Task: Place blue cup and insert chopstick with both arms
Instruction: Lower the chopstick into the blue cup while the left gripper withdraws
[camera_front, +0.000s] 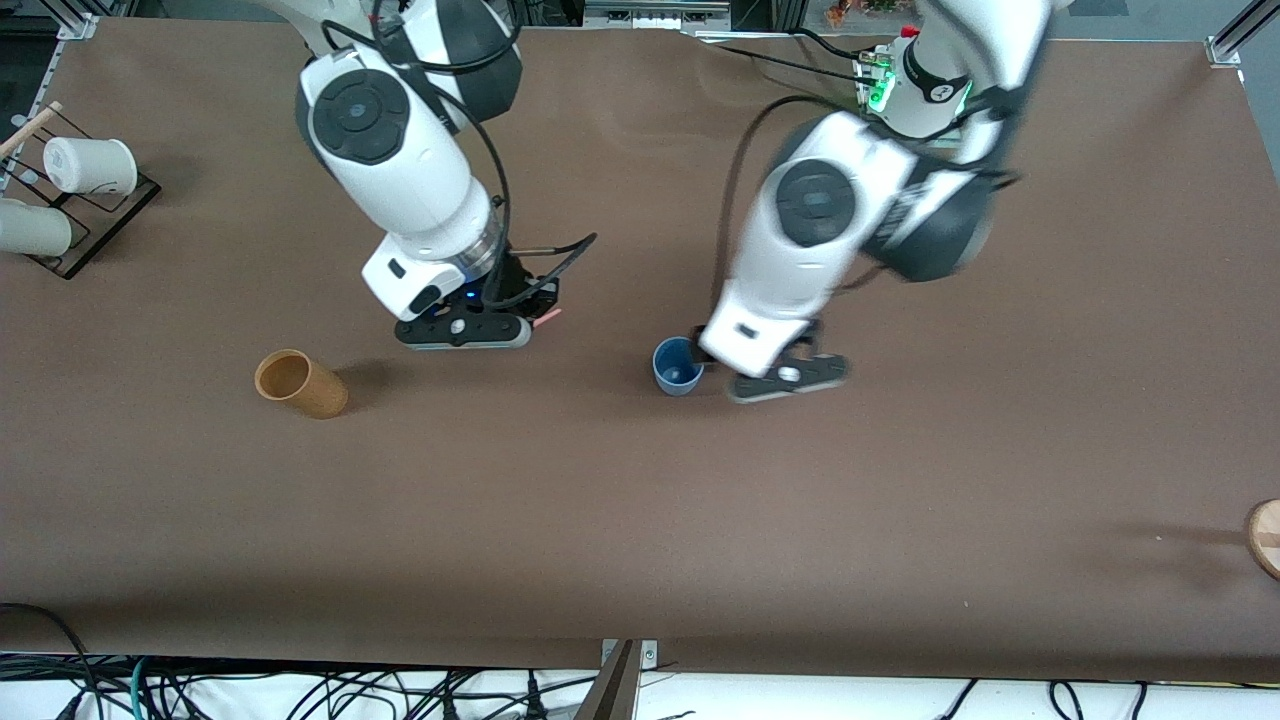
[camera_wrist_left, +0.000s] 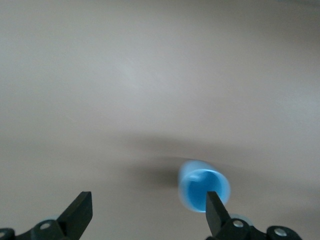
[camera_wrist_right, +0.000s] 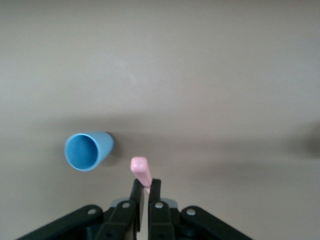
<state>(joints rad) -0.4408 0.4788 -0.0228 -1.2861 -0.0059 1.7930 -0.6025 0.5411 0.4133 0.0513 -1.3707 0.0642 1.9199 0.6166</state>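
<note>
My right gripper should release the pink stick-shaped object inside the blue cup (camera_front: 671, 374) (camera_wrist_right: 83, 151), close to the middle of the brown table.
The blue cup (camera_front: 678, 365) stands upright on the brown table near its middle. My left gripper (camera_front: 770, 372) is raised well above it, toward the left arm's end, and looks blurred. In the left wrist view the left gripper (camera_wrist_left: 147, 210) is open and empty, and the blue cup (camera_wrist_left: 204, 189) sits just past one fingertip (camera_wrist_left: 215, 210), not between the jaws. My right gripper (camera_front: 528, 300) is shut on the slim pink object (camera_front: 547, 318), over the table between the tan cup and the blue cup. The right wrist view shows the right gripper (camera_wrist_right: 146, 187), the slim pink object (camera_wrist_right: 141, 171) sticking out past it and the blue cup (camera_wrist_right: 87, 150).
A tan cork-coloured cup (camera_front: 300, 383) stands upright toward the right arm's end. White cups (camera_front: 88, 165) sit on a black rack (camera_front: 110, 215) at that end's table edge. A round wooden object (camera_front: 1266, 535) is at the left arm's end.
</note>
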